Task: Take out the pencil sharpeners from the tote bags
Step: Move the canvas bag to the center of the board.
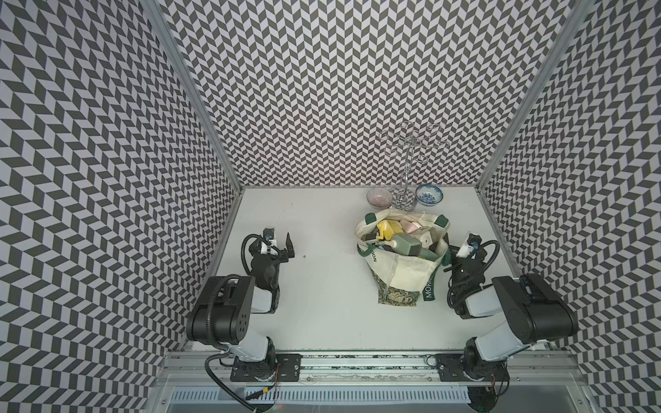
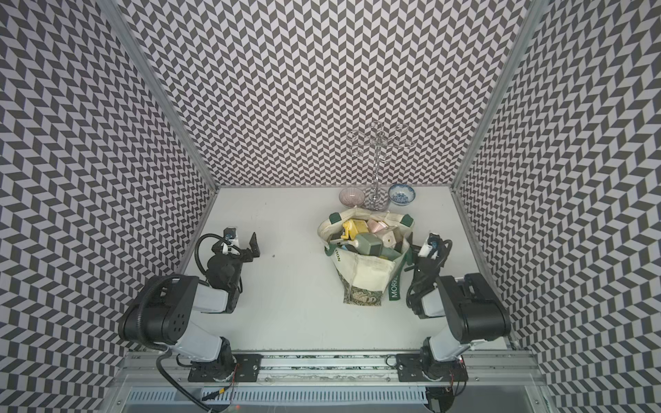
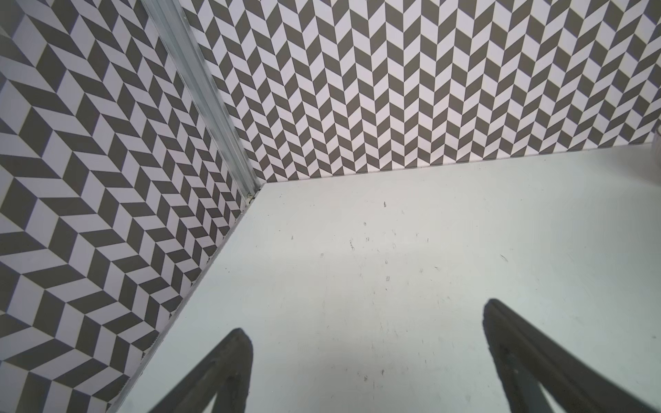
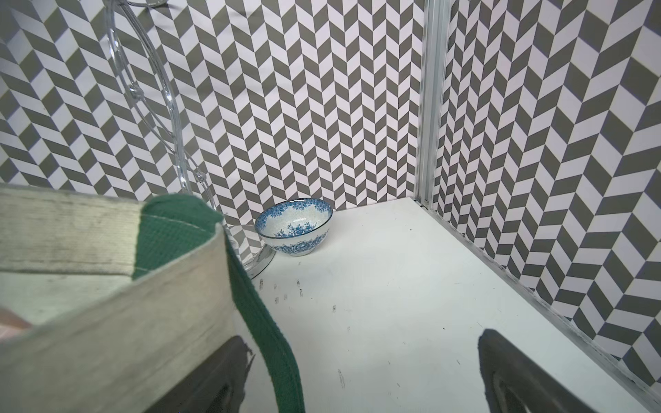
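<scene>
The cream tote bag has a side rim [image 1: 358, 239] facing my left gripper, beside the dark green strap. Next, my left gripper closes on it there.
The cream tote bag [image 1: 404, 266] with dark green straps and a leafy-print base stands right of centre in both top views, its mouth open. Several pencil sharpeners fill it: yellow [image 1: 390, 229], green [image 1: 406, 245], pink [image 1: 409, 225] and beige [image 1: 427, 236]. My right gripper [image 1: 458, 247] is open against the bag's right side. In the right wrist view one finger covers part of the bag's wall [image 4: 107, 321], and a green strap [image 4: 264, 321] hangs between the jaws of this gripper [image 4: 364, 338]. My left gripper [image 1: 279, 244] is open and empty over bare table at the left [image 3: 367, 318].
Behind the bag, near the back wall, stand a pink bowl [image 1: 380, 197], a clear hook stand [image 1: 406, 171] and a blue-patterned bowl [image 1: 429, 195], which also shows in the right wrist view [image 4: 293, 229]. Chevron-patterned walls close in the table on three sides.
</scene>
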You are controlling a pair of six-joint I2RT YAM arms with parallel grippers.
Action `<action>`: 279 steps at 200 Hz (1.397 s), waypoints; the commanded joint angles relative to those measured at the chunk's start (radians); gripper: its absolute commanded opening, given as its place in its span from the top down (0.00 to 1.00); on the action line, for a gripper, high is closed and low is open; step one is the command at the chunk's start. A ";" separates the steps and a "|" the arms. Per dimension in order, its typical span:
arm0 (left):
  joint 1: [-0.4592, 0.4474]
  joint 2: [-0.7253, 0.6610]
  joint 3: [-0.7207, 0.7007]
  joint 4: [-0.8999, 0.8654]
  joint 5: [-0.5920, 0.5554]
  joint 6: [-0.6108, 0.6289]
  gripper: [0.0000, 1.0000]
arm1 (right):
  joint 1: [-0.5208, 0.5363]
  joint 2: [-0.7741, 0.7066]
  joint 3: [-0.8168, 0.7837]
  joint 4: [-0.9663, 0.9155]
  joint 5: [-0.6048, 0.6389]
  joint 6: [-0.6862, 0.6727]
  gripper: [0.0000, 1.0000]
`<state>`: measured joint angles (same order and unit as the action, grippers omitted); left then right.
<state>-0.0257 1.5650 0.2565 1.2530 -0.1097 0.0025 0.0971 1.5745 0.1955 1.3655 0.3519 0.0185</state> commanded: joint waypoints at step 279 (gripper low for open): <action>-0.041 -0.148 0.010 -0.107 -0.143 -0.003 0.00 | 0.019 -0.068 -0.087 0.134 -0.012 -0.018 0.01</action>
<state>-0.0341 1.5501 0.2558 1.2400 -0.1345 0.0032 0.1013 1.5463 0.1608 1.3750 0.3592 0.0181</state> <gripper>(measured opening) 0.995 0.994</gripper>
